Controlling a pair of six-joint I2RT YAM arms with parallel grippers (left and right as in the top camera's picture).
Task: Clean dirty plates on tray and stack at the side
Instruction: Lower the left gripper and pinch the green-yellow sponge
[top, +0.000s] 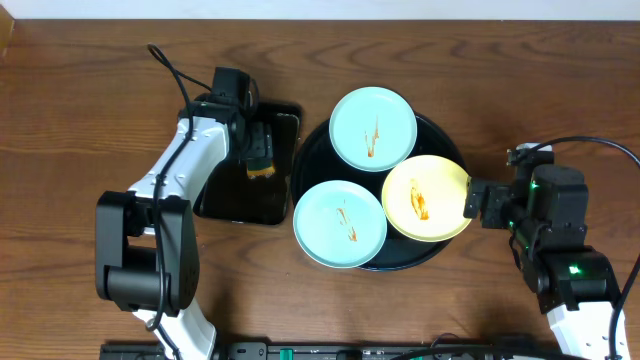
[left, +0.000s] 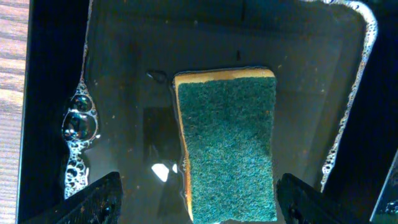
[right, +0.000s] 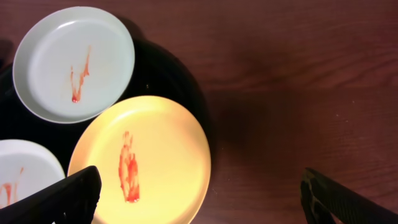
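Note:
My right gripper should grip the yellow plate's rim (top: 467, 204) (right: 209, 177), on the outer side that faces away from the two mint plates.
Three plates lie on the round black tray (top: 452, 148): a mint one (top: 373, 128) at the back, a mint one (top: 340, 224) at the front left, a yellow one (top: 428, 198) at the right. Each carries an orange-red sauce smear. My right gripper (top: 472, 200) hovers open at the yellow plate's right edge; in the right wrist view its jaws (right: 202, 205) straddle the rim of the yellow plate (right: 168, 143) and bare table. My left gripper (top: 261, 160) is open over a green-topped yellow sponge (left: 227, 143), one finger (left: 93, 199) on each side of it.
The sponge (top: 263, 173) lies in shallow soapy water in a rectangular black tray (top: 225, 195) left of the round tray. Foam (left: 78, 127) lines that tray's edges. Brown wooden table (top: 80, 120) surrounds everything. Cables run beside both arms.

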